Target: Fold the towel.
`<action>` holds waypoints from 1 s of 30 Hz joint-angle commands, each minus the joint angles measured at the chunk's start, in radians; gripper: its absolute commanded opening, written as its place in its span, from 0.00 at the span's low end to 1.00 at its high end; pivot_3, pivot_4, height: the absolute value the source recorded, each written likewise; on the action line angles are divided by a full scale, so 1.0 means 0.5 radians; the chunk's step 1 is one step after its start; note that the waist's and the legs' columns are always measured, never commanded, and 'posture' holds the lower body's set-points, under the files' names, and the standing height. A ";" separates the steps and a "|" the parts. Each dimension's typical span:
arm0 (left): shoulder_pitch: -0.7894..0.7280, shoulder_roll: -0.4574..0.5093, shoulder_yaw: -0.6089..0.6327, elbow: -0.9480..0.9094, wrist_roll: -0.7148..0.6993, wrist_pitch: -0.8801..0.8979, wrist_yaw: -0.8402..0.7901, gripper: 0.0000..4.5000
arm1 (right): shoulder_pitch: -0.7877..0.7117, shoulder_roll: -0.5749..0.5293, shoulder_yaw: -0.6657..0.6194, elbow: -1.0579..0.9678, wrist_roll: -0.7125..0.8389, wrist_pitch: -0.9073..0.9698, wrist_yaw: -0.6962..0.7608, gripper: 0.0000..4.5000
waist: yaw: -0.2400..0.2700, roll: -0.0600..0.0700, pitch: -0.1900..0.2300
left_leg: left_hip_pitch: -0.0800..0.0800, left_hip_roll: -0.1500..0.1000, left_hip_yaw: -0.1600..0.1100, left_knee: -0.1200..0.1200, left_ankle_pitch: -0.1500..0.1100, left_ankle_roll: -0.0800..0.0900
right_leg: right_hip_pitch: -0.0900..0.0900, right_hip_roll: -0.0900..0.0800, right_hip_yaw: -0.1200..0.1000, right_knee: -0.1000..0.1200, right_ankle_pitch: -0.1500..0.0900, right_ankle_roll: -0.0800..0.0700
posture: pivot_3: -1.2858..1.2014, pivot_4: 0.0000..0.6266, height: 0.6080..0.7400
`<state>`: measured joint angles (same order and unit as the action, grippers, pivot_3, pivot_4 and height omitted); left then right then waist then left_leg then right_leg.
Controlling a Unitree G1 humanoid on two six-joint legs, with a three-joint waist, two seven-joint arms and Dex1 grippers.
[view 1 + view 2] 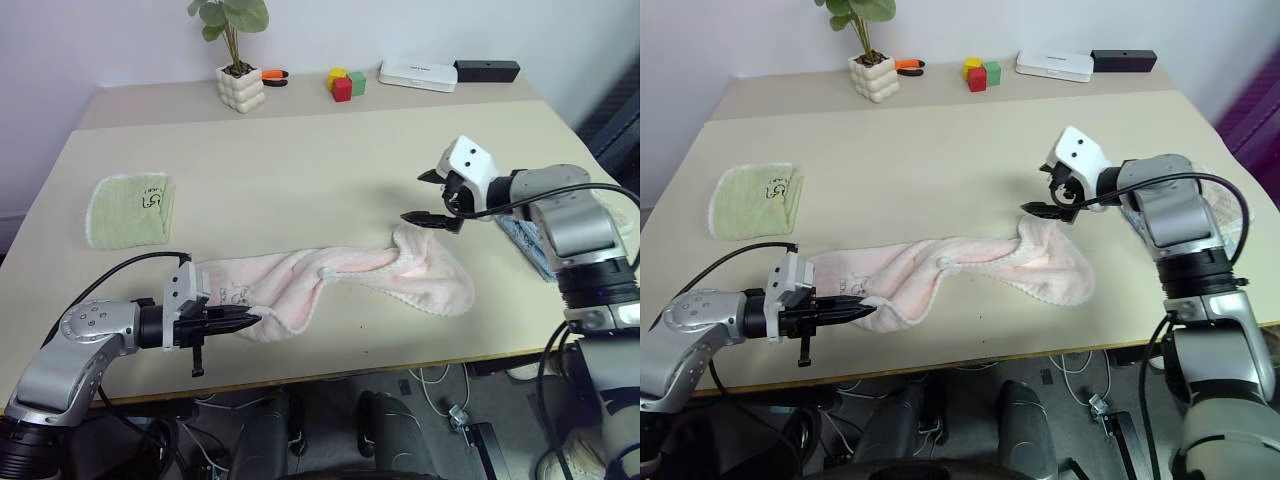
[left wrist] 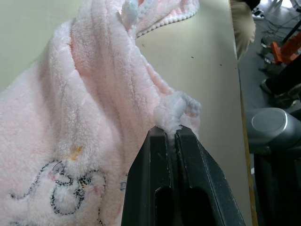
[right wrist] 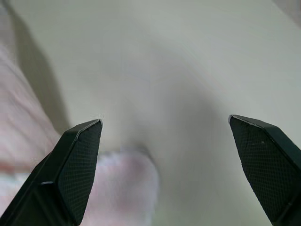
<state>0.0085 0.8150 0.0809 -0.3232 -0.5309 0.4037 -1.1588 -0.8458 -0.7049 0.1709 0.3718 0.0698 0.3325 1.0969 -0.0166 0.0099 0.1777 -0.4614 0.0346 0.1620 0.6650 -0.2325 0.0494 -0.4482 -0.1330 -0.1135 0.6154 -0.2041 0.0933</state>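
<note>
The towel lies bunched along its middle. My right gripper will pinch its free corner (image 1: 405, 235) and lift the towel open with my left gripper before folding.
The pale pink towel (image 1: 340, 280) lies bunched and stretched in a long strip across the near part of the table, with a small grey printed mark (image 2: 66, 188) near its left end. My left gripper (image 1: 248, 320) is shut on a corner of the towel (image 2: 176, 110) at the strip's left end, close to the table's front edge. My right gripper (image 1: 423, 197) hovers open just above the towel's right end, with nothing between its fingers (image 3: 77, 160).
A small light-green cloth (image 1: 130, 208) lies at the left of the table. At the back stand a potted plant (image 1: 238, 60), coloured blocks (image 1: 345, 83), a white box (image 1: 417, 75) and a black box (image 1: 487, 70). A folded cloth (image 1: 520, 238) sits under my right arm.
</note>
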 commanded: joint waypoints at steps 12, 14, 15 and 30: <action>0.088 -0.005 -0.009 -0.092 0.010 -0.062 0.021 0.00 | -0.274 0.163 0.168 0.750 -0.297 -0.104 0.021 0.98 | -0.005 0.001 0.000 | 0.000 0.000 0.000 0.000 0.000 -0.002 | 0.000 0.000 0.000 0.001 0.001 0.002 | 0.52 0.24 1.00; 0.089 -0.007 -0.016 -0.086 0.016 -0.074 0.024 0.00 | -0.284 0.154 0.171 0.792 -0.308 -0.066 0.067 0.98 | -0.005 0.001 0.000 | 0.000 0.000 0.000 0.000 0.000 -0.002 | 0.000 0.000 0.000 0.001 0.001 0.002 | 0.52 0.24 1.00; 0.088 -0.009 -0.019 -0.082 0.019 -0.080 0.025 0.00 | -0.280 0.145 0.181 0.813 -0.325 -0.053 0.083 0.98 | -0.005 0.001 0.000 | 0.000 0.000 0.000 0.000 0.000 -0.002 | 0.000 0.000 0.000 0.001 0.001 0.003 | 0.52 0.24 1.00; 0.066 -0.016 -0.036 -0.006 0.046 -0.147 -0.018 0.00 | -0.206 0.176 0.065 0.737 -0.255 -0.015 0.070 0.02 | 0.002 0.001 -0.001 | 0.004 0.000 -0.002 0.003 -0.001 -0.002 | 0.006 -0.001 0.000 0.001 -0.001 -0.003 | 0.52 0.24 1.00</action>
<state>0.0503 0.8073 0.0562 -0.3213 -0.5093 0.3539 -1.1589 -0.9490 -0.6115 0.2469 0.7478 -0.0697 0.3449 1.1707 -0.0157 0.0102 0.1773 -0.4593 0.0346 0.1613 0.6664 -0.2329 0.0483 -0.4456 -0.1336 -0.1137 0.6157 -0.2048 0.0917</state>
